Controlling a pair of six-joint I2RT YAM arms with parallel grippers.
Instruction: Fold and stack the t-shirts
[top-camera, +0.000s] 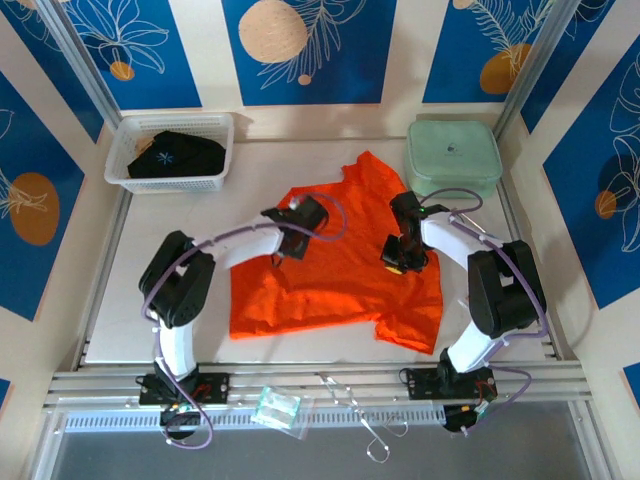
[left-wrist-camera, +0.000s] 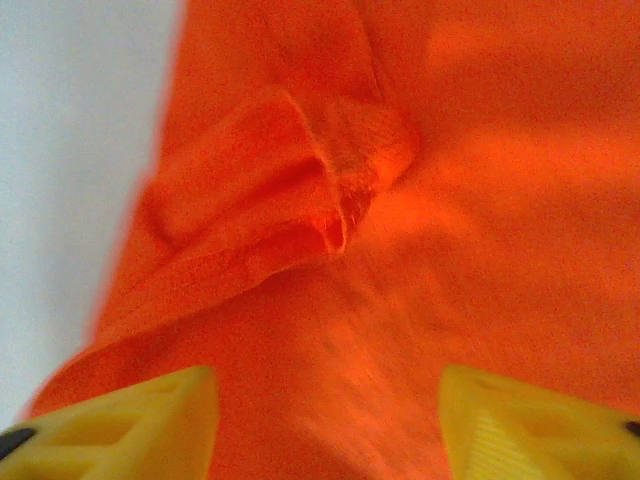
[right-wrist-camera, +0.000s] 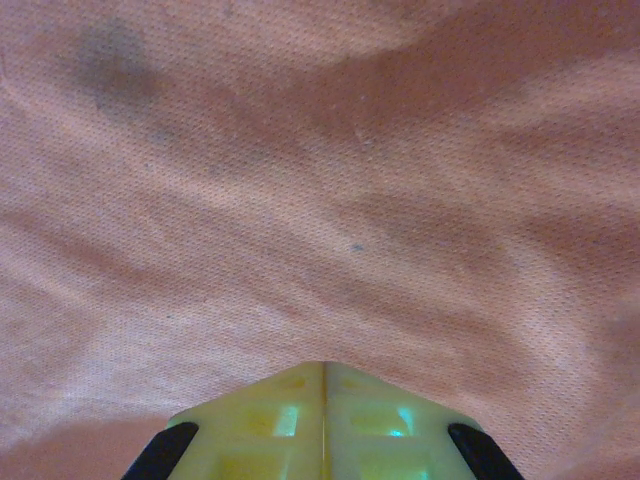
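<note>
The corner of the orange t-shirt lies folded in over the shirt's body, so next my left gripper pinches the folded-over hem (left-wrist-camera: 342, 190) and pulls it out toward the basket before folding.
A bright orange t-shirt (top-camera: 340, 275) lies spread over the middle of the table, rumpled at its top edge. My left gripper (top-camera: 284, 250) is at the shirt's upper left part. In the left wrist view it (left-wrist-camera: 330, 430) is open, its yellow fingers (left-wrist-camera: 120, 425) wide apart just over the orange cloth, below a folded-over hem (left-wrist-camera: 320, 190). My right gripper (top-camera: 394, 262) is on the shirt's right half. In the right wrist view it (right-wrist-camera: 325, 372) is shut, tips meeting at the cloth (right-wrist-camera: 320, 200), which lies nearly flat before them. A black t-shirt (top-camera: 175, 155) lies in the basket.
The white mesh basket (top-camera: 120, 150) stands at the back left and a mint-green lidded box (top-camera: 452, 155) at the back right. A small clear bag (top-camera: 277, 408) and a wire tool (top-camera: 362, 420) lie on the front rail. Bare table (left-wrist-camera: 60, 200) borders the shirt's left edge.
</note>
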